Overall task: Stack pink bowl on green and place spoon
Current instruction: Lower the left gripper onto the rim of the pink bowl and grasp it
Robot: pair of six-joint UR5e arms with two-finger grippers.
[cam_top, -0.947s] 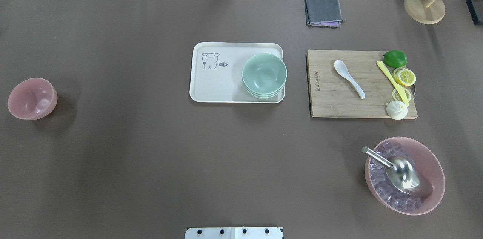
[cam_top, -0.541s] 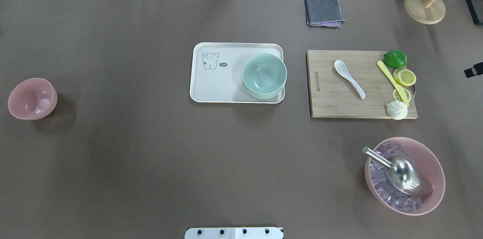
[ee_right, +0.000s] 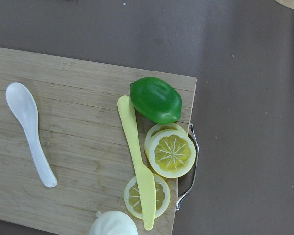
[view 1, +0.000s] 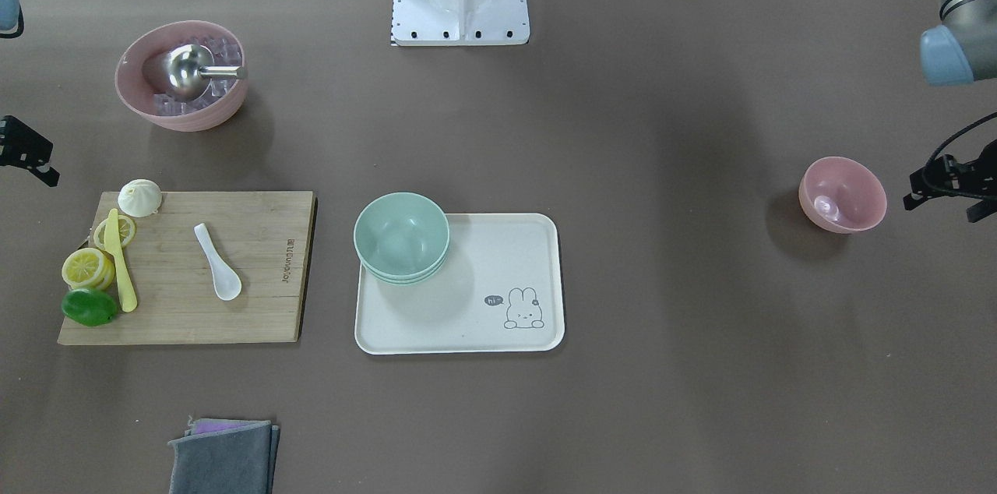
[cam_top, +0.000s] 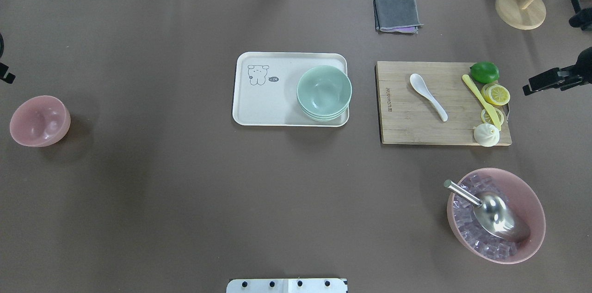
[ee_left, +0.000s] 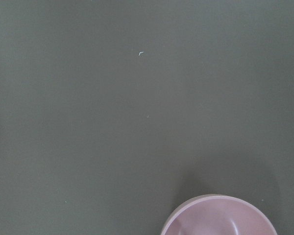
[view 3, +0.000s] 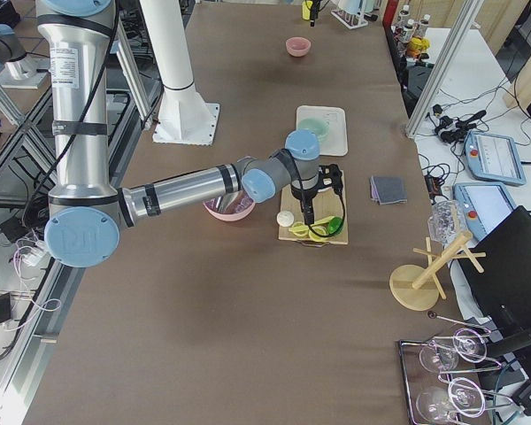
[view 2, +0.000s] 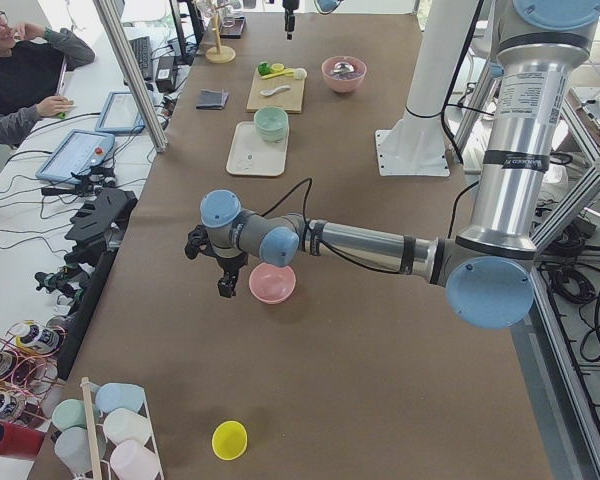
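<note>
My left gripper needs to take the small pink bowl at the bowl's rim (view 1: pixel 885 195), on the side closest to that gripper.
The small pink bowl (cam_top: pixel 40 120) stands upright at the table's far left; it also shows in the front view (view 1: pixel 843 194) and at the bottom edge of the left wrist view (ee_left: pixel 220 218). Stacked green bowls (cam_top: pixel 323 92) sit on the right end of a cream tray (cam_top: pixel 263 103). The white spoon (cam_top: pixel 428 96) lies on a wooden cutting board (cam_top: pixel 407 131). My left gripper (view 1: pixel 938 207) hovers just outside the pink bowl, its jaws apart and empty. My right gripper (cam_top: pixel 532 87) hovers right of the board, apparently open and empty.
On the board lie a lime (cam_top: pixel 484 71), lemon slices (cam_top: pixel 496 94), a yellow knife (cam_top: pixel 481 101) and a white bun (cam_top: pixel 486 135). A large pink bowl of ice with a metal scoop (cam_top: pixel 496 215) stands front right. A grey cloth (cam_top: pixel 397 14) and wooden stand (cam_top: pixel 520 9) sit at the back.
My right gripper has come further in from the right edge toward the cutting board. My left gripper has just appeared at the left edge. Bowls and spoon have not moved.
</note>
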